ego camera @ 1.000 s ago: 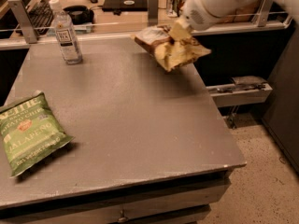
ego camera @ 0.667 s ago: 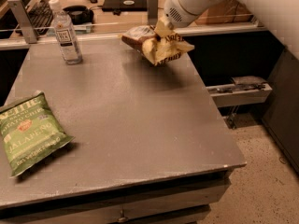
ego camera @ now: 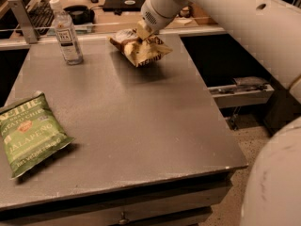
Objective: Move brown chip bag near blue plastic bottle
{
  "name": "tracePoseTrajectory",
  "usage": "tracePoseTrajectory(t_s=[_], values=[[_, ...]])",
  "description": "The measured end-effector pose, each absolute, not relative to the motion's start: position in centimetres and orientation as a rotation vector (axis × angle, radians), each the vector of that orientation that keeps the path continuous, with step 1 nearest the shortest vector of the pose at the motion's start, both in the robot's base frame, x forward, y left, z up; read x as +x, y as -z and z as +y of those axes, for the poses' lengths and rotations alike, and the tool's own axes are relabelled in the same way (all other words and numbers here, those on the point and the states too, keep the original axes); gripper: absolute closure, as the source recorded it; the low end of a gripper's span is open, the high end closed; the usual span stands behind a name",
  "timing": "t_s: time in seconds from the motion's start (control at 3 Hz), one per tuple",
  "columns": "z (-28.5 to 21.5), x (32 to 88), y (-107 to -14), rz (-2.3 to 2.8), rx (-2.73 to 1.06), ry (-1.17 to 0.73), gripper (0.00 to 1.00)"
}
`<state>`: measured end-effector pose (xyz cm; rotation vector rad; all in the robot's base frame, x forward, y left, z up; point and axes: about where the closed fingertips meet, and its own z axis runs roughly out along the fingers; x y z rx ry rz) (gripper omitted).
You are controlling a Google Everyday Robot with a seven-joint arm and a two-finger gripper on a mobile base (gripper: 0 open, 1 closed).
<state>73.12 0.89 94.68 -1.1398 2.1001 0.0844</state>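
Note:
Next, my gripper lets go of the brown chip bag on the far grey table [ego camera: 114, 54], where it is to sit beside the plastic bottle.
The brown chip bag [ego camera: 140, 49], dark brown and cream-yellow, hangs crumpled above the far middle of the grey table [ego camera: 141, 126]. My gripper [ego camera: 142, 31] is shut on the bag's top and holds it off the surface; a shadow lies beneath it. The plastic bottle [ego camera: 67, 33], clear with a white cap and white label, stands upright at the table's far left. The bag is to the right of the bottle with a gap between them.
A green jalapeno chip bag [ego camera: 29, 134] lies flat at the table's front left edge. A keyboard [ego camera: 40, 13] and dark items sit on a desk behind the table. My white arm [ego camera: 235, 27] spans the upper right. The floor drops off to the right.
My gripper has carried the brown chip bag leftwards along the far edge of the table, closer to the bottle. The bottle and green bag have not moved.

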Motion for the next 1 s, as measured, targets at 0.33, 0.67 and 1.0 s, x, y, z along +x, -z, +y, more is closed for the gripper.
tracePoseTrajectory(t_s=[0.33, 0.67, 1.0], values=[[3.3, 74.3, -93.4, 2.109, -1.154, -0.109, 1.00], [5.3, 74.8, -92.9, 2.104, -1.161, -0.143, 1.00], [7.1, 74.6, -93.0, 2.090, -1.172, -0.181, 1.00]])
